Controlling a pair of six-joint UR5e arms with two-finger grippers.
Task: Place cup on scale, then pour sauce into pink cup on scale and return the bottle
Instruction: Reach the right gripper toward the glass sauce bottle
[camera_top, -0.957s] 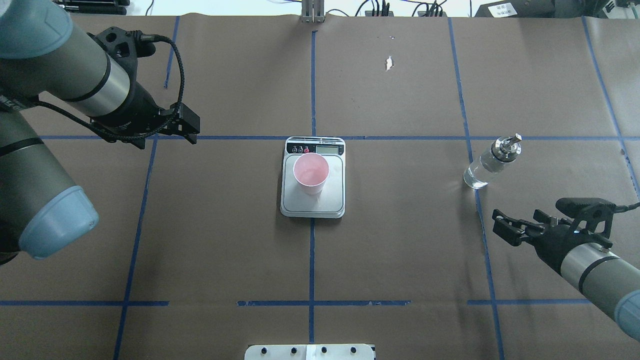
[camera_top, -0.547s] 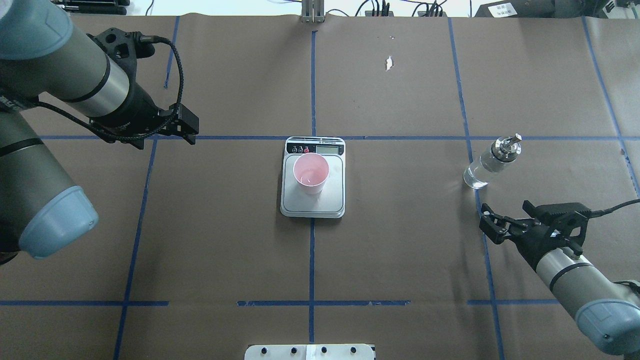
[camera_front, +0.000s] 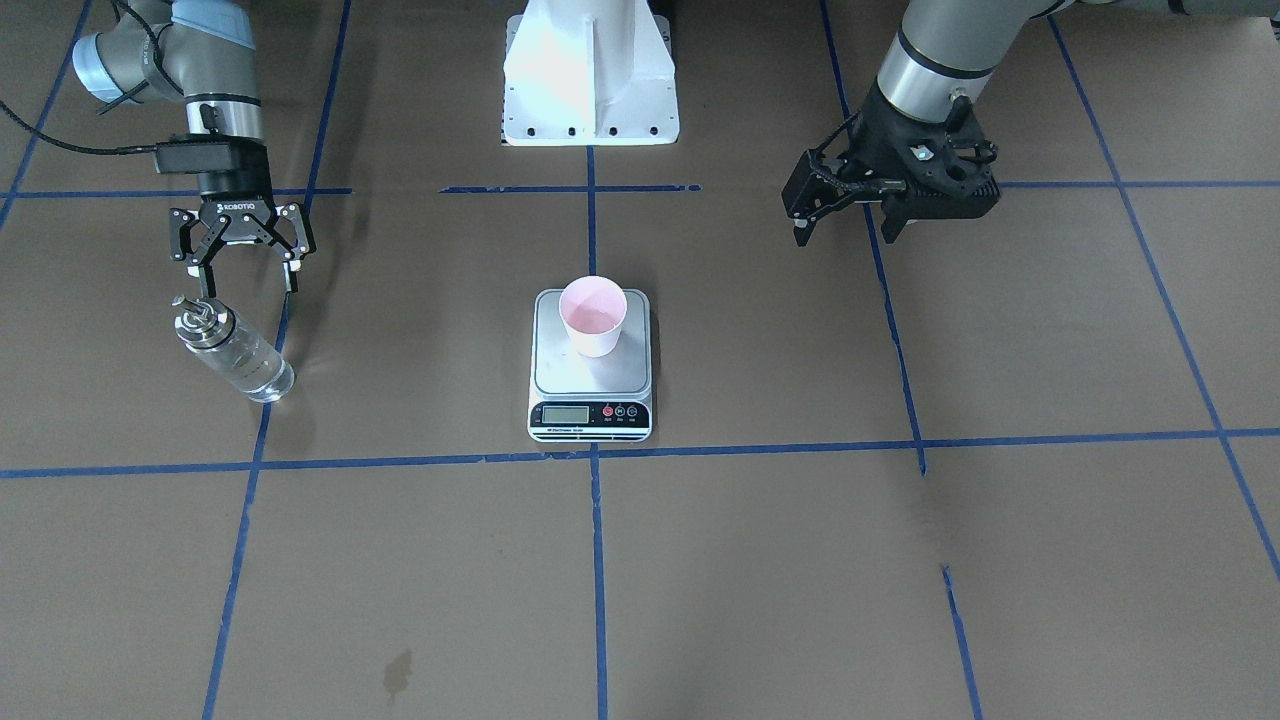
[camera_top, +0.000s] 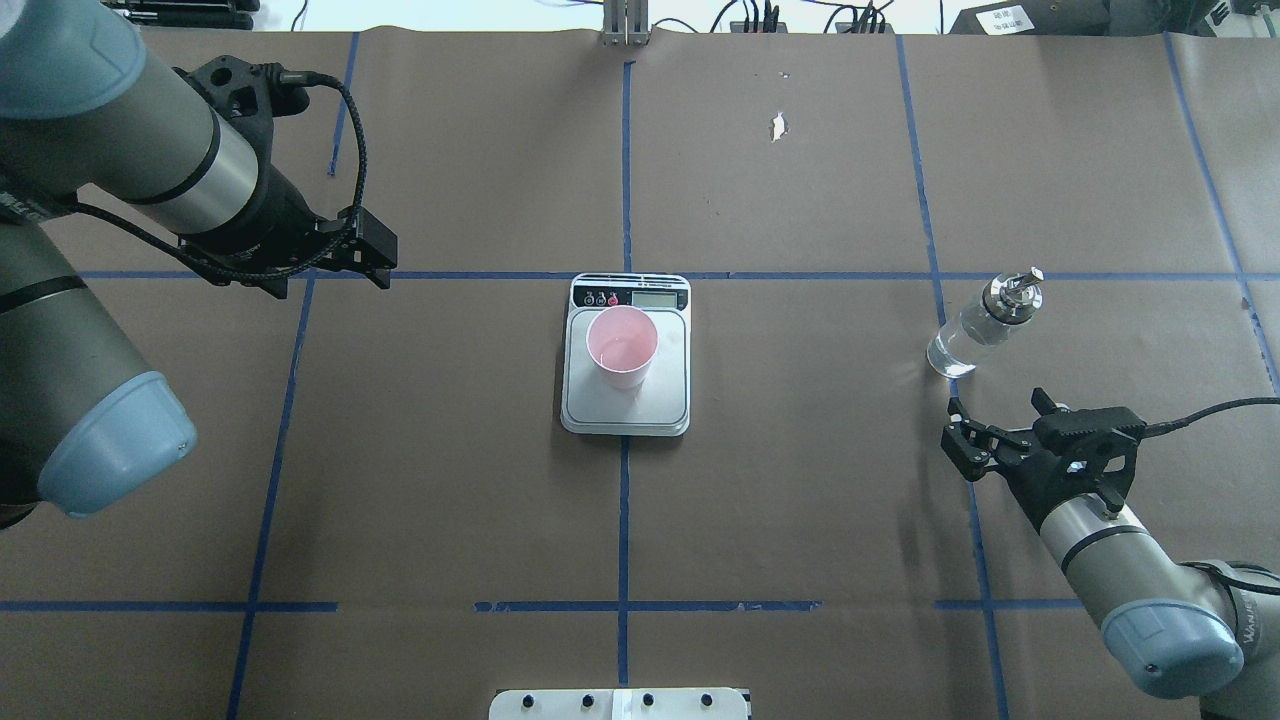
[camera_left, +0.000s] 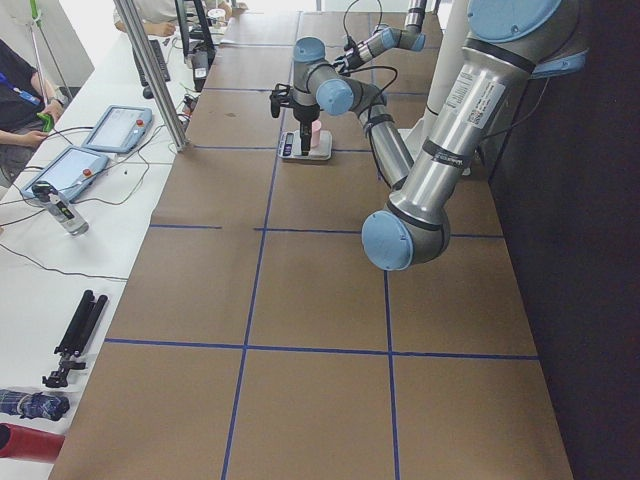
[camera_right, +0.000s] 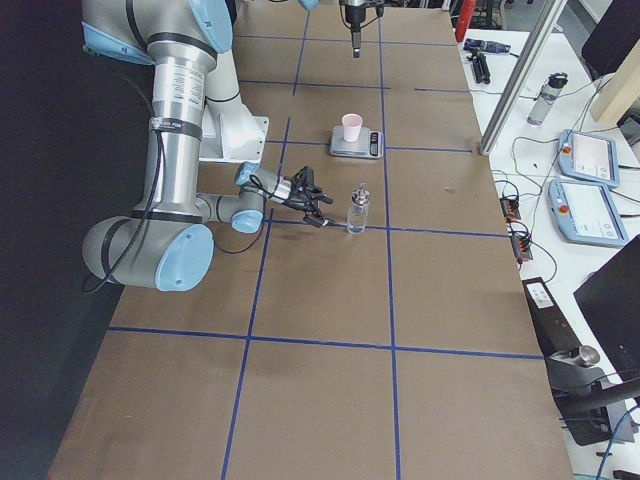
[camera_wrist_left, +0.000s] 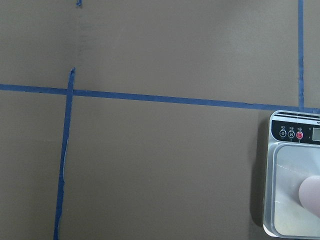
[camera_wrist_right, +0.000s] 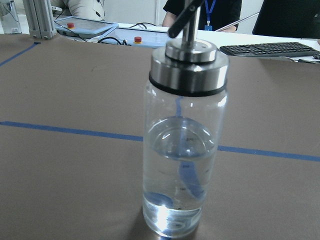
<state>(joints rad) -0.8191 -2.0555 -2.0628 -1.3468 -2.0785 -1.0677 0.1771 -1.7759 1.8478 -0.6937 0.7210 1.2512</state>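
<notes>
The robot's right gripper needs to close around the middle of the bottle's glass body (camera_front: 244, 362) (camera_wrist_right: 181, 160), under the bottle's metal cap.
The pink cup (camera_top: 621, 345) stands upright on the silver scale (camera_top: 665, 400) at the table's centre; both also show in the front view, the cup (camera_front: 592, 315) on the scale (camera_front: 560, 372). The clear glass bottle (camera_top: 975, 335) with metal cap and spout stands upright on the right, about half full of clear liquid (camera_wrist_right: 182, 165). My right gripper (camera_top: 995, 412) is open and low, just short of the bottle (camera_front: 235, 355), and holds nothing. My left gripper (camera_front: 845, 228) hovers open and empty, far left of the scale. The left wrist view shows the scale's edge (camera_wrist_left: 290, 165) and part of the cup.
Brown paper with blue tape lines covers the table. The robot's white base plate (camera_front: 590, 80) lies at the near edge. Beyond the far edge is a desk with tablets (camera_right: 590, 160) and a keyboard (camera_wrist_right: 270, 48), and people sit there.
My right arm has swung inward and brought its open gripper closer to the bottle. The left arm, cup, scale and bottle have not moved.
</notes>
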